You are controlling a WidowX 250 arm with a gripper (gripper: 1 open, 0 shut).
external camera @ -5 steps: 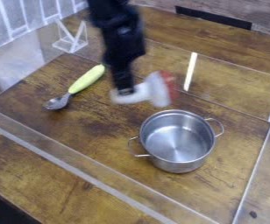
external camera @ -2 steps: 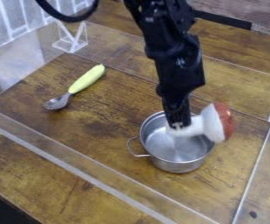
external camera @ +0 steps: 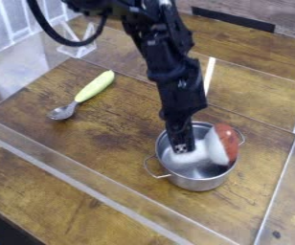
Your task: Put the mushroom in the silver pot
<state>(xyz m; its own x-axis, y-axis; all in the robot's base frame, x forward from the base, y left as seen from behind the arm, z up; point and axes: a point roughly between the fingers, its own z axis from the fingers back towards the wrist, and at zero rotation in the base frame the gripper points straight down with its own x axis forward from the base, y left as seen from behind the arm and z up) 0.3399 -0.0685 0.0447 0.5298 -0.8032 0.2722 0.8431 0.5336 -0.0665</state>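
My gripper will let go of the mushroom inside the silver pot (external camera: 216,155), with its cap against the pot's side opposite the loop handle.
The silver pot (external camera: 176,173) stands on the wooden table right of centre, lidless, with a loop handle at its near left. My gripper (external camera: 185,150) points down into the pot's mouth, shut on the cream stem of the mushroom (external camera: 223,143). The mushroom lies sideways, its red-brown cap over the pot's right rim and its stem toward my fingers. The black arm slants down from the upper middle and hides the pot's far rim. Whether the mushroom touches the pot I cannot tell.
A metal spoon with a yellow-green handle (external camera: 86,92) lies on the table at the left. Clear plastic walls (external camera: 60,187) fence the wooden table on the front, left and right. A white stick (external camera: 208,77) stands behind the pot. A clear plastic stand (external camera: 76,40) sits back left.
The arm carried the mushroom from above the table's middle rightward and down. The gripper has sunk into the pot's mouth, and the mushroom now rests at rim height.
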